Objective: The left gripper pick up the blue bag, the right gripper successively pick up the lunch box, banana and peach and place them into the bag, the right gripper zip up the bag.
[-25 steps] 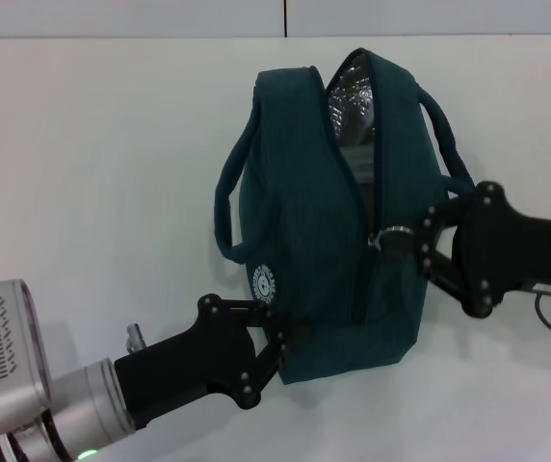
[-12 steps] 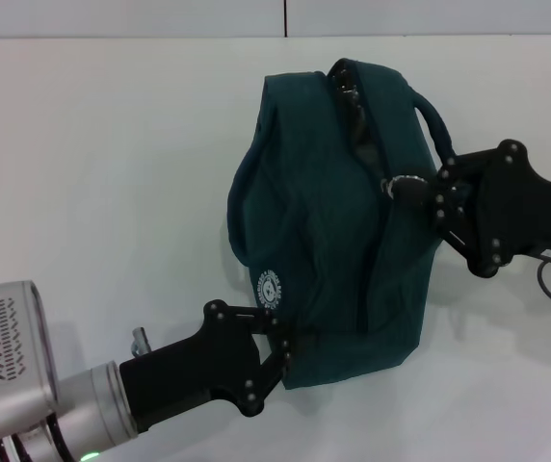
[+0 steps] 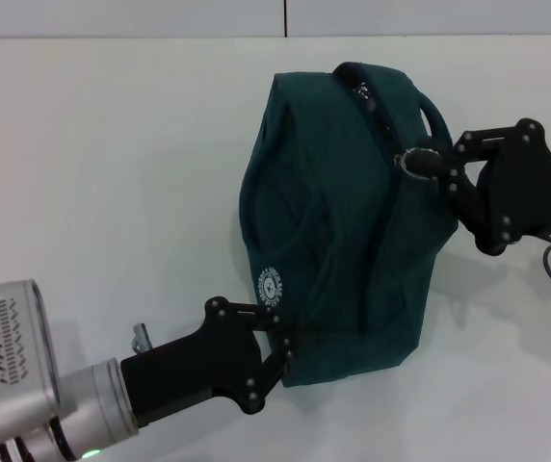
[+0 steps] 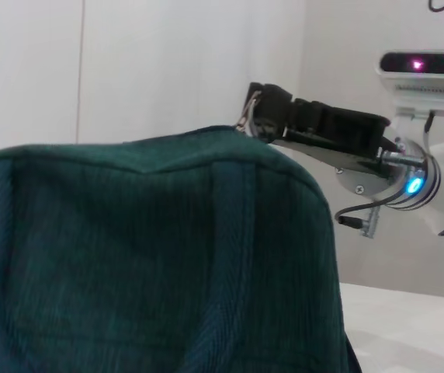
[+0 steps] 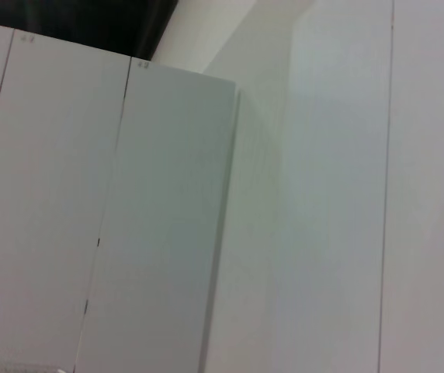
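Note:
My left gripper is on the blue bag's near corner, far away from the ring pull, so next I open it and grip the bag's side higher up [image 3: 287, 236] before I zip.
The blue bag [image 3: 333, 221] lies on the white table in the head view, zipper partly closed but still open toward its far end, white logo facing me. My right gripper [image 3: 432, 166] is shut on the metal ring pull [image 3: 413, 162] at the bag's right upper side. My left gripper [image 3: 283, 346] is shut on the bag's near bottom corner. In the left wrist view the bag [image 4: 144, 256] fills the lower frame and the right gripper [image 4: 254, 116] grips the pull at its top edge. The lunch box, banana and peach are out of view.
The white table [image 3: 102, 183] stretches left and behind the bag, ending at a pale wall. A small metal part [image 3: 140, 336] sticks out beside my left wrist. The right wrist view shows only white wall panels [image 5: 206, 217].
My right gripper has drawn the ring pull up along the zipper toward the bag's far end. The foil-lined opening has narrowed and the bag has flattened and leaned right. The left gripper kept its hold.

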Motion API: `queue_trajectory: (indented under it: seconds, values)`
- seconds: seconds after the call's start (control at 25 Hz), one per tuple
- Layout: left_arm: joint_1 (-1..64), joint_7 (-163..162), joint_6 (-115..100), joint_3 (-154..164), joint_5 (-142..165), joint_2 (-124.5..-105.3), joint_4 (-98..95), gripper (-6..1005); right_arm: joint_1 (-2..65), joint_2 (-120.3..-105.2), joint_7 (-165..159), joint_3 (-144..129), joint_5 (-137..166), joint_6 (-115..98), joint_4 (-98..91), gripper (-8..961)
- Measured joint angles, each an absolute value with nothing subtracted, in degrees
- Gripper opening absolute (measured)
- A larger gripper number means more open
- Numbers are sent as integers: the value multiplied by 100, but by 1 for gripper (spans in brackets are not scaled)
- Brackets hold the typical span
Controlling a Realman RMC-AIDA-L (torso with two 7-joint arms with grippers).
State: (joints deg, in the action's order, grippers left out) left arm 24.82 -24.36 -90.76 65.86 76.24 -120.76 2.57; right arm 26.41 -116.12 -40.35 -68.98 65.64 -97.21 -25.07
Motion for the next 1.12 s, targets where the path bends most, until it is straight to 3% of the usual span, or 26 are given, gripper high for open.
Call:
queue_trajectory:
  seconds: [0.28, 0.72, 1.04, 1.12]
  values:
    - [2481, -2357, -9640, 6235, 7562, -12076, 370, 125, 2624, -11619, -3862, -6903, 6552, -9802, -2442, 30]
    - [3120, -2362, -10044, 5856, 7582, -12076, 926, 554, 2661, -11618, -3798, -6930, 6514, -9792, -2364, 29]
    - [3252, -2364, -10048, 5179, 7634, -12076, 1221, 787, 2644, -11618, -3789, -6935, 6512, -9781, -2363, 30]
    - [3240, -2364, -10048, 5132, 7634, -12076, 1221, 767, 2635, -11618, -3781, -6935, 6512, -9780, -2363, 30]
